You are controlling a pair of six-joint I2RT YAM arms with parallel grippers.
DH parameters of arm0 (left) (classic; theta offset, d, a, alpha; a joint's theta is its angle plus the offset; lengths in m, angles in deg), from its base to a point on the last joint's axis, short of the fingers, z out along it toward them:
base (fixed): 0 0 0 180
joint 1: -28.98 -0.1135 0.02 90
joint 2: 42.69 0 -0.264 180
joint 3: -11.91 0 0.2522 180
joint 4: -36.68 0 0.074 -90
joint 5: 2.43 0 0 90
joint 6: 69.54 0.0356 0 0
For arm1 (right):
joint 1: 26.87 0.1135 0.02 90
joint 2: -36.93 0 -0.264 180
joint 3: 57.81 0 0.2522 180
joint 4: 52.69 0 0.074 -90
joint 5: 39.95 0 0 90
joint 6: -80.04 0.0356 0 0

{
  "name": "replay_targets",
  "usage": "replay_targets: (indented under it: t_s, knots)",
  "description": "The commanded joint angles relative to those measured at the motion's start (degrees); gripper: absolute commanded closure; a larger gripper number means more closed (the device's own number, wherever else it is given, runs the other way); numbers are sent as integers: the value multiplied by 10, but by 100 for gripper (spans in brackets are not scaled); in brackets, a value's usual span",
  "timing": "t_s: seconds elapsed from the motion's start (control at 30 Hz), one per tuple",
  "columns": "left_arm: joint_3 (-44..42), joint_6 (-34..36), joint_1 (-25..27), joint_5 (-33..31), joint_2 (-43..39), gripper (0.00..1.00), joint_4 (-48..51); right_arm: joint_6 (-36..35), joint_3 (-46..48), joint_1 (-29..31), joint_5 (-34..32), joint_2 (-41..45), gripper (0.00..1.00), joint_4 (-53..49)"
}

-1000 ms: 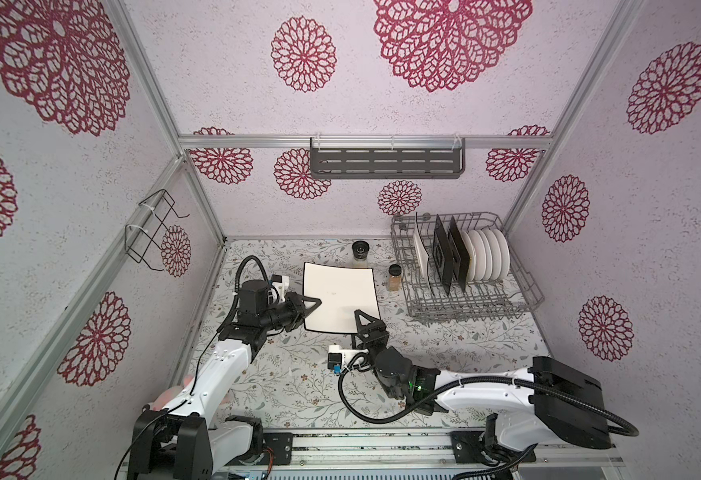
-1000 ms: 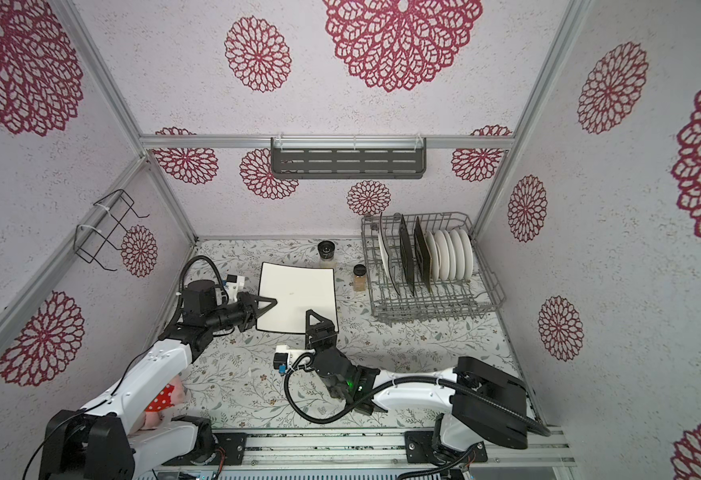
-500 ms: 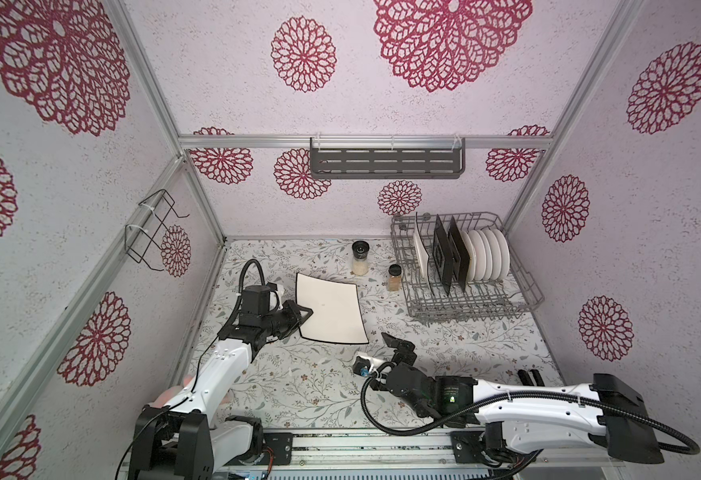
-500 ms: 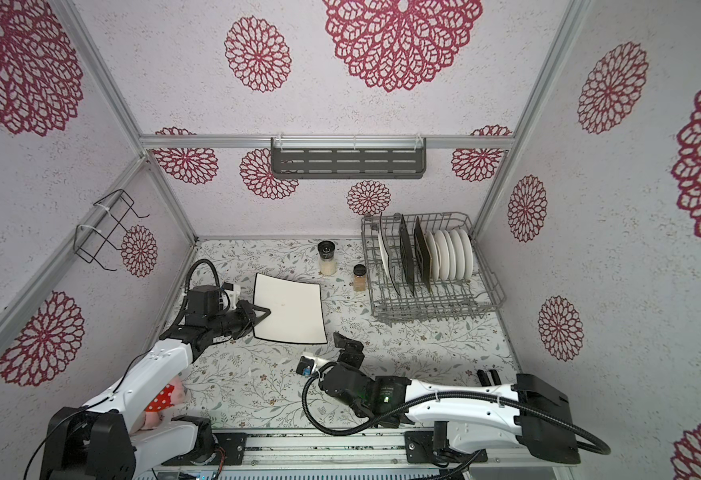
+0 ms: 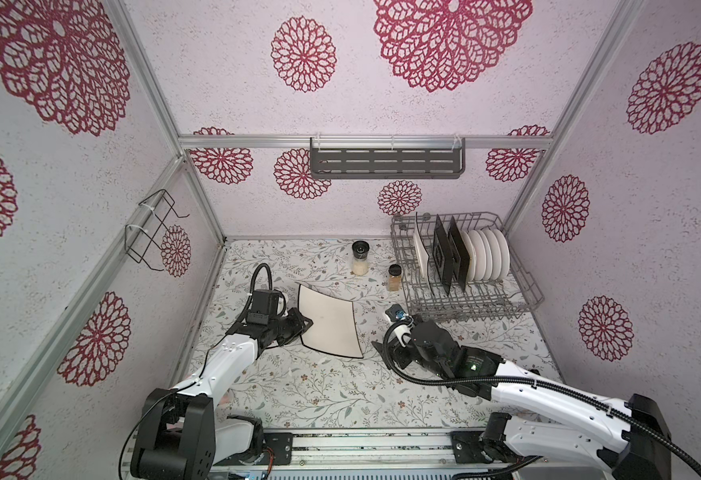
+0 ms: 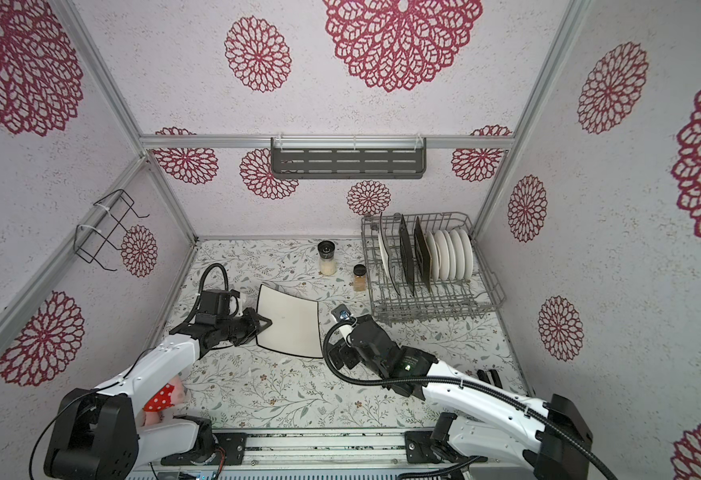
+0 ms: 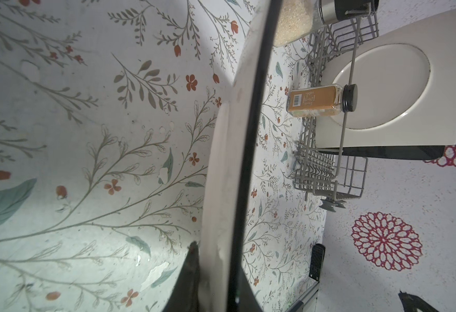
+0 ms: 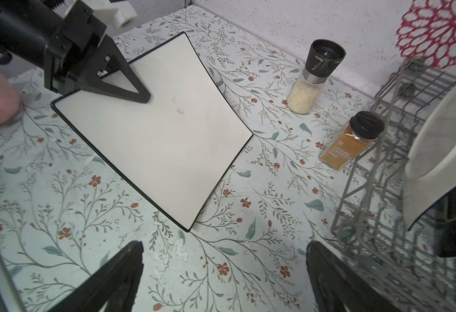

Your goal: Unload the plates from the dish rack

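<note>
The cream square plate is to go down flat on the flowered table (image 5: 336, 331) in front of the salt grinder. Next, my left gripper puts it there.
My left gripper (image 5: 305, 324) (image 6: 265, 323) is shut on the left edge of a cream square plate with a dark rim (image 5: 330, 322) (image 6: 288, 322) (image 8: 156, 127), holding it tilted low over the table. In the left wrist view the plate's edge (image 7: 229, 162) runs up from between the fingers of the left gripper (image 7: 216, 267). My right gripper (image 5: 400, 338) (image 8: 224, 270) is open and empty, between that plate and the dish rack (image 5: 523, 299) (image 8: 362, 210). The rack holds a cream plate (image 5: 420, 253), two black plates (image 5: 442, 259) and several white round plates (image 5: 490, 259), all upright.
A salt grinder (image 5: 360, 259) and an orange spice jar (image 5: 394, 277) stand just left of the rack. A grey slotted shelf (image 5: 386, 164) hangs on the back wall and a black wire holder (image 5: 153, 230) on the left wall. A pink and red object (image 6: 166, 395) lies by the left arm's base.
My right gripper has come off the cream plate's corner, opened wider and swung right toward the rack. The left gripper has kept the plate and drawn it slightly nearer the front.
</note>
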Motion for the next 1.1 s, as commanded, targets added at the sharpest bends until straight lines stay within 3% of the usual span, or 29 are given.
replay_targets:
  t_s: [0.0, 0.17, 0.37, 0.63, 1.07]
  knots:
    - [16, 16, 5, 14, 0, 100, -44, 84, -32, -40, 106, -23, 3, 4]
    - [15, 28, 7, 4, 2, 100, -19, 173, -86, -94, 192, -104, 9, -16]
    - [5, 37, 8, -17, -11, 94, -6, 210, -101, -138, 277, -197, 10, 34]
    - [-12, 39, 9, -28, -5, 88, -10, 223, -114, -160, 318, -301, 11, 95]
    - [-16, 57, 9, -29, 27, 74, -11, 251, -106, -172, 333, -391, 11, 176]
